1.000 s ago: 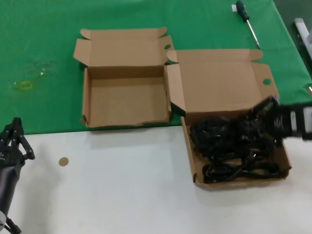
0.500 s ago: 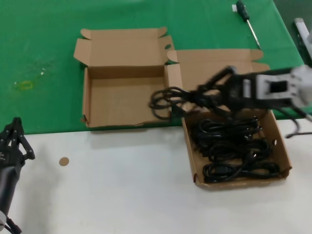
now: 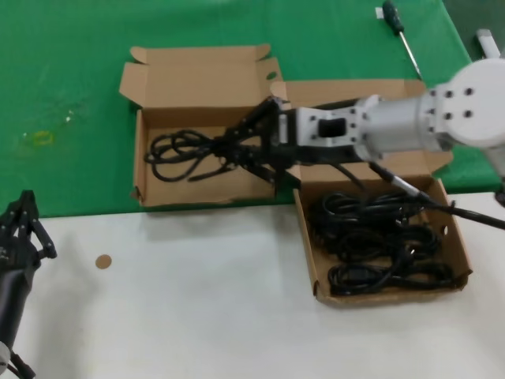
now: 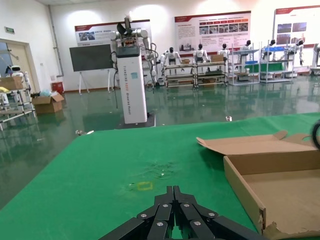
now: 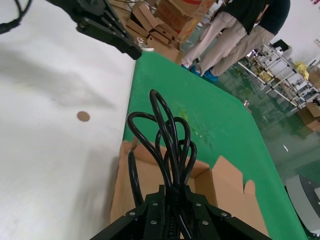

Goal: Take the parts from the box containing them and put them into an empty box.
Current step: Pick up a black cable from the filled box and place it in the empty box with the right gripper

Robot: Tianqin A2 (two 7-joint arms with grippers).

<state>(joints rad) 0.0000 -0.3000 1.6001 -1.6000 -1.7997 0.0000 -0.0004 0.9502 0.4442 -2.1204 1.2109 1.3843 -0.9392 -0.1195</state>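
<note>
My right gripper has the black power cord. It will put the cord down across the middle of the empty box's bottom (image 3: 196, 151) (image 5: 165, 201).
My right gripper (image 3: 237, 148) is shut on a black coiled power cord (image 3: 183, 149) and holds it over the inside of the empty box (image 3: 140, 172) with the narrower lid, on the green cloth. In the right wrist view the cord's loops (image 5: 167, 142) stick out from between the closed fingers (image 5: 152, 204) above that box (image 5: 119, 192). The box with the broad lid (image 3: 308, 257) sits to the right and holds several more black cords (image 3: 377, 239). My left gripper (image 3: 31, 225) is shut and parked at the near left, clear of both boxes; it also shows in the left wrist view (image 4: 173, 192).
A screwdriver (image 3: 398, 33) lies on the green cloth at the far right. A small round brown disc (image 3: 102, 262) lies on the white table near the left arm. The empty box's side wall (image 4: 242, 187) stands beside the left gripper.
My right gripper has lifted a cord out of the broad-lidded box and carried it leftward, from above that box to over the empty box. The left arm has not moved.
</note>
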